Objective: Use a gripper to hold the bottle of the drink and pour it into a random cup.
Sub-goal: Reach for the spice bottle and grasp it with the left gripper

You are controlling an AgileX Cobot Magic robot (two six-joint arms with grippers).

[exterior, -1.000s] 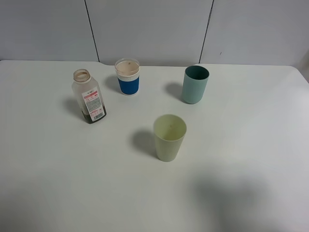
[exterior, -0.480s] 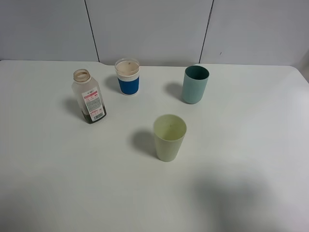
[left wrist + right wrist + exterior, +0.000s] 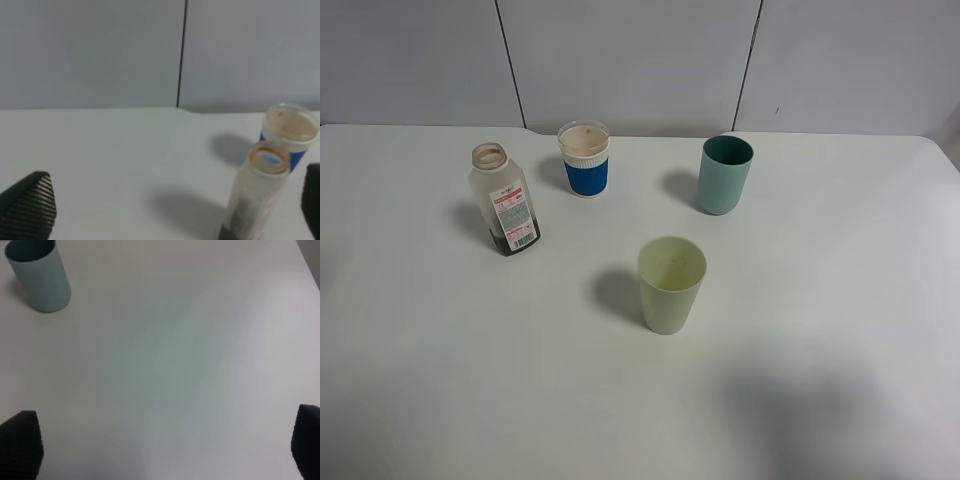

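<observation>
Next, my left gripper goes to the lower half of the bottle (image 3: 511, 219) (image 3: 246, 214) of the drink, across its label, and closes there.
The bottle of the drink (image 3: 505, 205) stands uncapped at the table's back left, with brown liquid at its bottom. It also shows in the left wrist view (image 3: 255, 195), ahead of my left gripper (image 3: 170, 210), whose fingers are spread wide apart and hold nothing. The pale yellow-green cup (image 3: 671, 285) stands upright and empty near the table's middle. My right gripper (image 3: 164, 445) is open and empty over bare table. Neither gripper shows in the exterior high view.
A white cup with a blue sleeve (image 3: 585, 160) stands just behind and to the right of the bottle, also in the left wrist view (image 3: 290, 132). A teal-green tumbler (image 3: 724, 175) stands at the back right, also in the right wrist view (image 3: 37, 275). A grey wall backs the table.
</observation>
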